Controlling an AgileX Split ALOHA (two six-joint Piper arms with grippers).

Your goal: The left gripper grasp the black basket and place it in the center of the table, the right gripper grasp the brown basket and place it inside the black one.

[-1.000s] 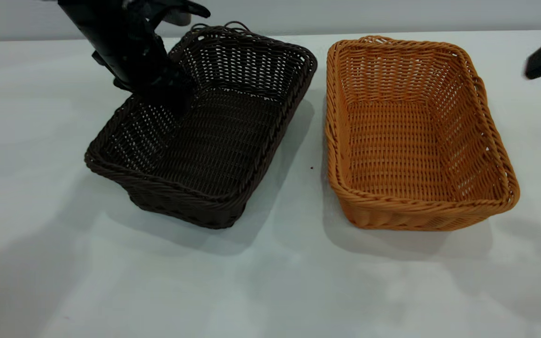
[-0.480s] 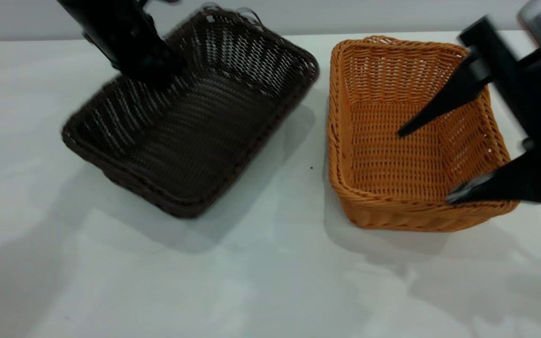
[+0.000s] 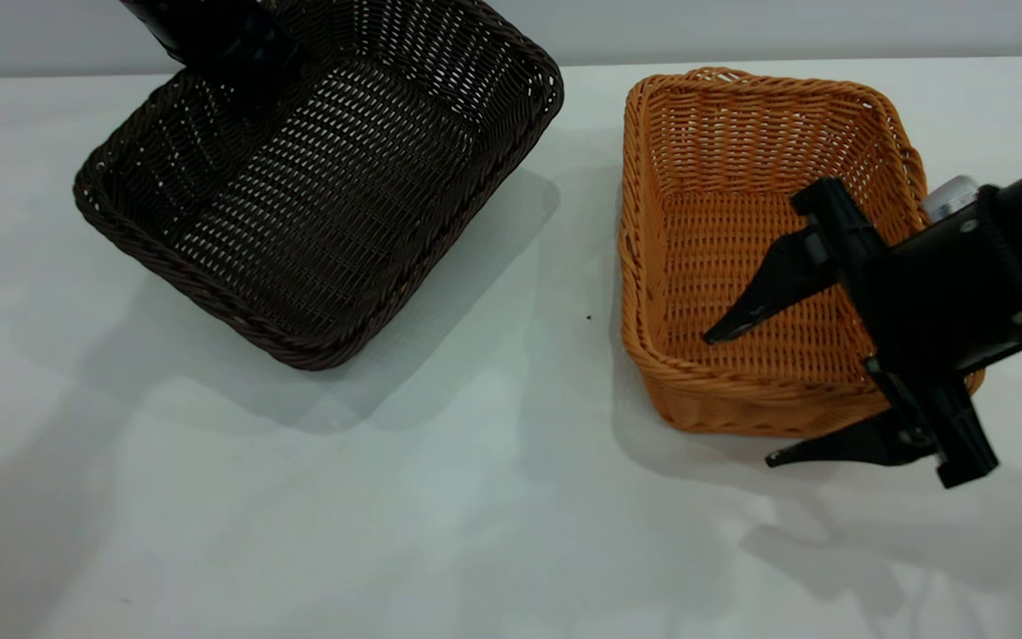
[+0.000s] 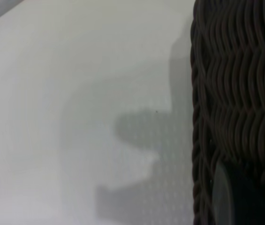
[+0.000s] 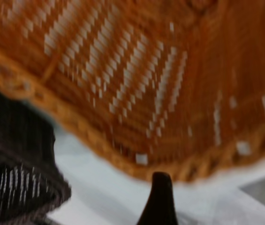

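Observation:
The robot's left gripper needs to release the black basket on the bare table [image 3: 521,303] around the small dark speck, near the brown basket.
The black basket [image 3: 325,177] hangs tilted above the table [image 3: 475,497] at the far left. My left gripper [image 3: 236,53] is shut on its far left rim, and the basket wall fills the right part of the left wrist view [image 4: 238,93]. The brown basket [image 3: 742,160] stands on the table at the right. My right gripper [image 3: 739,400] is open and straddles its near wall, with one finger inside the basket and the other outside in front. The right wrist view shows the brown basket [image 5: 146,70], one dark fingertip [image 5: 159,201] and the black basket [image 5: 15,159] farther off.
The pale table stretches bare between the two baskets and along the near side. A grey wall runs along the table's far edge [image 3: 742,27]. The lifted basket throws a wide shadow [image 3: 440,293] on the table's middle.
The left gripper has lifted the black basket and carried it up and to the left. The right arm has swung in from the right and lowered its open fingers over the brown basket's near wall.

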